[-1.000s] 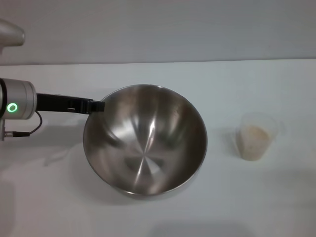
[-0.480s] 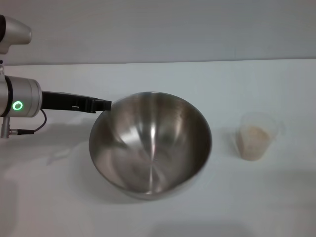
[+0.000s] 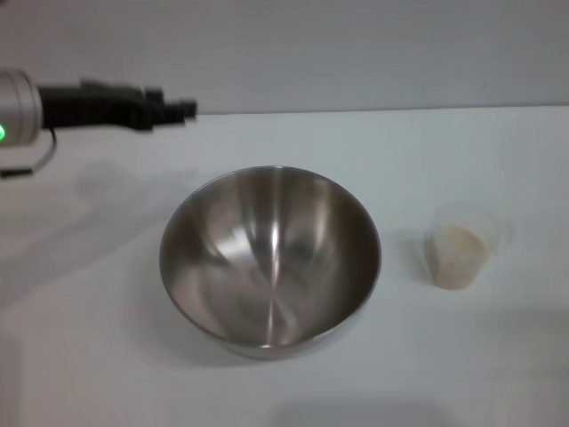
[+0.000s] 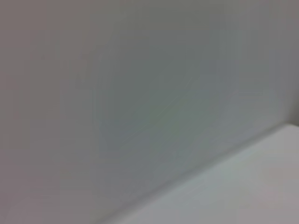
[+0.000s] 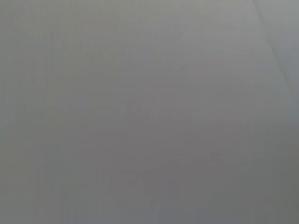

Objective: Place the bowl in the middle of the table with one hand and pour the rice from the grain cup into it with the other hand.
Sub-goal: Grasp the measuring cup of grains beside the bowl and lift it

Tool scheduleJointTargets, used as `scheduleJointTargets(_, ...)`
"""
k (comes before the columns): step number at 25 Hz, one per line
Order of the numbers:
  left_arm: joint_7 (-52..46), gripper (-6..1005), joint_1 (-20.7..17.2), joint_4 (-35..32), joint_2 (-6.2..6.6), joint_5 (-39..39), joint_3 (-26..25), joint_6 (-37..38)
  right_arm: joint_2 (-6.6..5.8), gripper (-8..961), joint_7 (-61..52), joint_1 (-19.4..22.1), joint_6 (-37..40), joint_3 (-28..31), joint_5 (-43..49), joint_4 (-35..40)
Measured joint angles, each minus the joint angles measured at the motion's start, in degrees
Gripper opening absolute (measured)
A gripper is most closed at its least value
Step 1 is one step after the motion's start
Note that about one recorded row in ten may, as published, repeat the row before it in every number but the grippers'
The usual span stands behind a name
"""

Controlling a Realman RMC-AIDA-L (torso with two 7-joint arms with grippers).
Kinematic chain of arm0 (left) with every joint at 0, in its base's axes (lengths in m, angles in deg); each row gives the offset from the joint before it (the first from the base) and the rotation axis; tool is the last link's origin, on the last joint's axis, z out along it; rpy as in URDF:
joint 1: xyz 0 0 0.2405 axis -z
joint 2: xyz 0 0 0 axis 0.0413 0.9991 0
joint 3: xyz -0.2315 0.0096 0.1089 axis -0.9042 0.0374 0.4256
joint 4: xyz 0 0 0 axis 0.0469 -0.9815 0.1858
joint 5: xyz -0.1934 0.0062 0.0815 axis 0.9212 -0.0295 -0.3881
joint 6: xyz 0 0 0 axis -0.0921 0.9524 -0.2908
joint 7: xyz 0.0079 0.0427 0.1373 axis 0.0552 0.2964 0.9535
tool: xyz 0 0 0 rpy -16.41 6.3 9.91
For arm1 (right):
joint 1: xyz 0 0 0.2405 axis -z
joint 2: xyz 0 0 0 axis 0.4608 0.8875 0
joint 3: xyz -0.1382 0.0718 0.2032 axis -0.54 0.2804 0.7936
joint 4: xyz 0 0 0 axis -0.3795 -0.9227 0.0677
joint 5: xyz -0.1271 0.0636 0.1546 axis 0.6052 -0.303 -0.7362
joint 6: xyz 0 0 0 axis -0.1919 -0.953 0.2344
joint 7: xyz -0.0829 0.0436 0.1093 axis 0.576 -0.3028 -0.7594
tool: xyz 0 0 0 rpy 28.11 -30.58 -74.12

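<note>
Next, I move my right gripper to the grain cup's handle (image 3: 506, 229), on the grain cup's side away from the steel bowl, and close it there.
The steel bowl (image 3: 270, 262) stands empty on the white table (image 3: 98, 356), near the middle in the head view. The clear grain cup (image 3: 460, 252) stands upright to its right, apart from it, about half full of pale rice (image 3: 457, 242). My left gripper (image 3: 182, 109) is raised at the upper left, well clear of the bowl's rim and holding nothing. My right gripper is out of view. The left wrist view shows only the grey wall and a strip of table (image 4: 261, 186). The right wrist view shows only a plain grey surface.
The grey wall (image 3: 356, 44) runs along the table's far edge. Bare tabletop lies between the bowl and the cup and all around them.
My left gripper has let go of the bowl's rim and risen up and back to the upper left. The bowl has settled level after moving a little to the right. The cup has not moved.
</note>
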Motion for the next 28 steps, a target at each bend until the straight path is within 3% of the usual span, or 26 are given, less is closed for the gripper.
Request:
scheduleJointTargets(1,0.0,460,0.0,0.0,0.00,0.0,0.0,0.0,0.00,784,0.0,0.0,0.0,0.0,0.0,0.0)
scheduleJointTargets(4,6.7,534,-7.3,8.1,0.11,4.7,8.4,12.8,0.00,784,0.0,0.4,0.4,-0.1,0.2,0.1)
scheduleJointTargets(5,10.5,559,-12.1,12.4,0.21,7.2,14.5,22.3,0.05,784,0.0,0.8,0.4,-0.3,0.2,0.4)
scheduleJointTargets(6,10.5,567,-12.1,12.4,0.21,7.2,14.5,22.3,0.05,783,0.0,0.8,0.4,-0.3,0.2,0.4)
scheduleJointTargets(7,14.1,575,-16.7,15.8,0.24,8.7,20.7,33.1,0.07,783,0.0,1.0,0.5,-0.6,0.3,0.5)
scheduleJointTargets(9,17.1,590,-20.2,17.6,0.23,9.0,26.3,44.7,0.08,783,0.1,1.4,0.5,-1.7,0.4,0.5)
scheduleJointTargets(10,21.0,598,-24.5,17.5,0.39,7.7,35.8,65.2,0.04,783,0.5,2.0,0.6,-3.5,0.4,1.0)
scheduleJointTargets(11,21.0,640,-24.5,17.5,0.39,7.7,35.8,65.2,0.04,783,0.5,2.0,0.6,-3.5,0.4,1.0)
scheduleJointTargets(12,21.5,682,-25.1,16.5,0.42,6.7,38.2,71.3,0.04,783,0.6,2.1,0.6,-4.4,0.4,1.5)
scheduleJointTargets(14,20.8,765,-26.2,12.5,0.44,3.2,44.2,86.8,0.05,782,0.6,2.4,0.3,-6.4,0.5,2.3)
scheduleJointTargets(15,16.2,807,-25.9,5.1,0.33,-1.8,49.6,103.0,0.05,782,0.6,2.7,-0.6,-8.6,0.5,2.9)
scheduleJointTargets(16,16.2,809,-25.9,5.1,0.33,-1.8,49.6,103.0,0.05,782,0.6,2.7,-0.6,-8.6,0.5,2.9)
scheduleJointTargets(19,2.5,817,-24.2,-9.7,0.22,-9.7,53.6,125.1,0.02,782,0.7,3.0,-2.2,-11.3,0.5,3.7)
scheduleJointTargets(21,-12.0,821,-22.4,-20.5,0.22,-12.8,53.9,136.4,0.00,781,0.9,2.9,-3.8,-12.4,0.5,3.9)
scheduleJointTargets(22,-18.5,824,-21.8,-24.9,0.27,-13.5,53.7,139.9,-0.02,781,0.9,2.8,-4.8,-12.8,0.5,3.9)
scheduleJointTargets(23,-31.7,826,-20.2,-33.2,0.48,-14.4,52.3,144.5,-0.03,781,1.2,2.5,-6.7,-13.5,0.5,4.1)
scheduleJointTargets(24,-31.7,829,-20.2,-33.2,0.48,-14.4,52.3,144.5,-0.03,781,1.2,2.5,-6.7,-13.5,0.5,4.1)
scheduleJointTargets(25,-40.0,831,-18.4,-39.9,0.54,-14.6,50.8,145.2,-0.01,781,1.9,2.2,-7.9,-14.0,0.5,4.1)
scheduleJointTargets(28,-43.0,836,-17.6,-43.3,0.52,-14.6,50.3,145.1,0.09,780,5.1,1.1,-11.1,-15.7,0.5,3.4)
